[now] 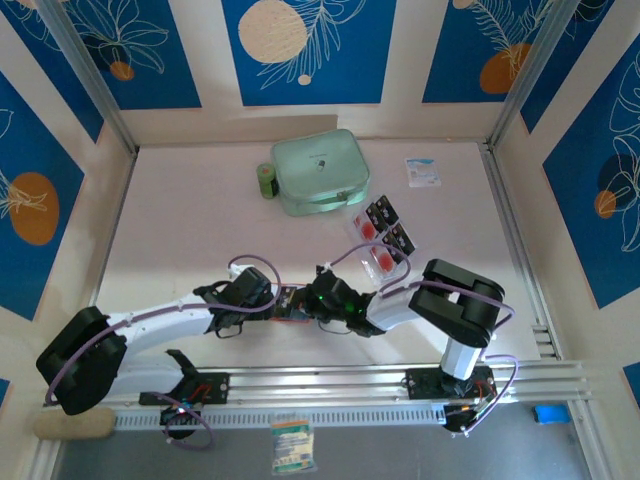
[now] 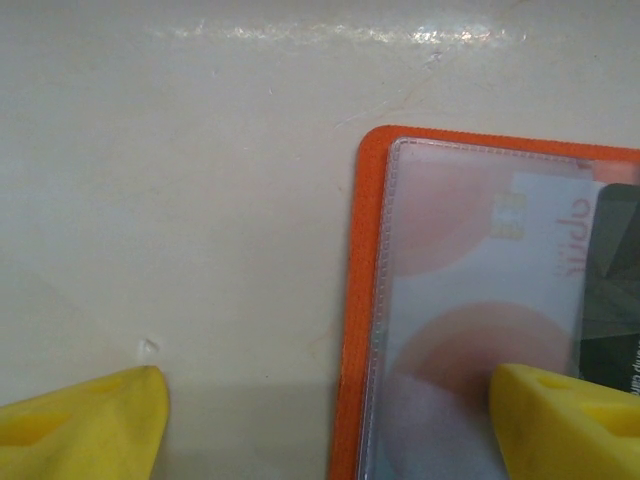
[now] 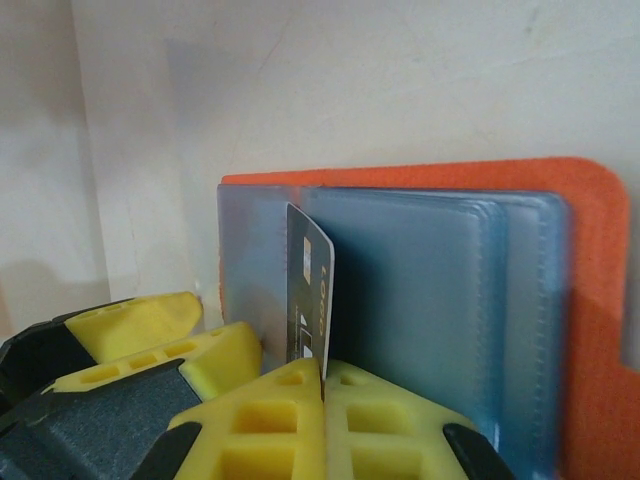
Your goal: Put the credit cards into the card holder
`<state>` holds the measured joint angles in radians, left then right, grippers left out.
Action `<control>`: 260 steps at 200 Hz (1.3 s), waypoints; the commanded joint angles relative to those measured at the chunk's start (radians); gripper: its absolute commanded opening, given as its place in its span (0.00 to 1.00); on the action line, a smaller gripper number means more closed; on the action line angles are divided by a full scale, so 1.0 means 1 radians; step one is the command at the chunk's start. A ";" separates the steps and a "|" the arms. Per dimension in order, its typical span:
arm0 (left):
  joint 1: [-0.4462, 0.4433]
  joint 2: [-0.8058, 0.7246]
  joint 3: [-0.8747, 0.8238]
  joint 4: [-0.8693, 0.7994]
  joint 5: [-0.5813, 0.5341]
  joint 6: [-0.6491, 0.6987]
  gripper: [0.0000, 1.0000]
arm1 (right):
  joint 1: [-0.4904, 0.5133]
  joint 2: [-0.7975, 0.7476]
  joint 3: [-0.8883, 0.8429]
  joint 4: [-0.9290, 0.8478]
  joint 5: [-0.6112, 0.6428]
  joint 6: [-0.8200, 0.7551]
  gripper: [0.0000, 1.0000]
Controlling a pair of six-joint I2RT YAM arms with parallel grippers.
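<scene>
My right gripper has the black credit card. I will lay it down with that gripper on the clear pockets [image 1: 286, 304] [image 3: 340, 325] beside the card holder's middle fold.
The card holder [image 1: 291, 316] lies open on the table between my two grippers, orange with clear pockets [image 3: 430, 290]. My right gripper [image 3: 325, 375] is shut on a black credit card [image 3: 308, 295], held on edge against the pockets. My left gripper [image 2: 330, 430] is open and straddles the holder's left edge [image 2: 358, 300], with one yellow finger [image 2: 570, 420] on the clear pocket and the other on the table. A card with red circles [image 2: 470, 300] shows through that pocket, and a dark card end [image 2: 612, 290] is bare at the right. More credit cards [image 1: 380, 235] stand in a clear rack.
A mint-green zip case [image 1: 320, 172] sits at the back with a green roll [image 1: 266, 180] beside it. A white-and-blue packet [image 1: 423, 171] lies at the back right. Metal rails [image 1: 520, 375] run along the near edge and the right side.
</scene>
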<state>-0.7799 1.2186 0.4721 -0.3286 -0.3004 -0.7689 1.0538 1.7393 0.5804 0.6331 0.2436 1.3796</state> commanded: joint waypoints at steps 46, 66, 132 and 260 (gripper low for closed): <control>0.010 -0.011 -0.009 -0.008 0.000 -0.004 0.84 | -0.002 0.035 0.014 -0.101 -0.014 0.005 0.00; 0.010 -0.014 -0.010 -0.010 0.002 -0.006 0.84 | -0.004 0.053 0.022 -0.095 -0.031 0.006 0.00; 0.009 -0.019 -0.011 -0.011 0.000 -0.006 0.84 | -0.021 0.077 0.059 -0.135 -0.070 -0.005 0.00; 0.010 -0.020 -0.012 -0.017 -0.001 -0.004 0.84 | -0.072 0.056 0.103 -0.191 -0.186 -0.096 0.43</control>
<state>-0.7799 1.2053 0.4721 -0.3298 -0.3000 -0.7689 1.0004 1.8080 0.6949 0.5819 0.0826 1.3453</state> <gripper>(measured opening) 0.836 0.374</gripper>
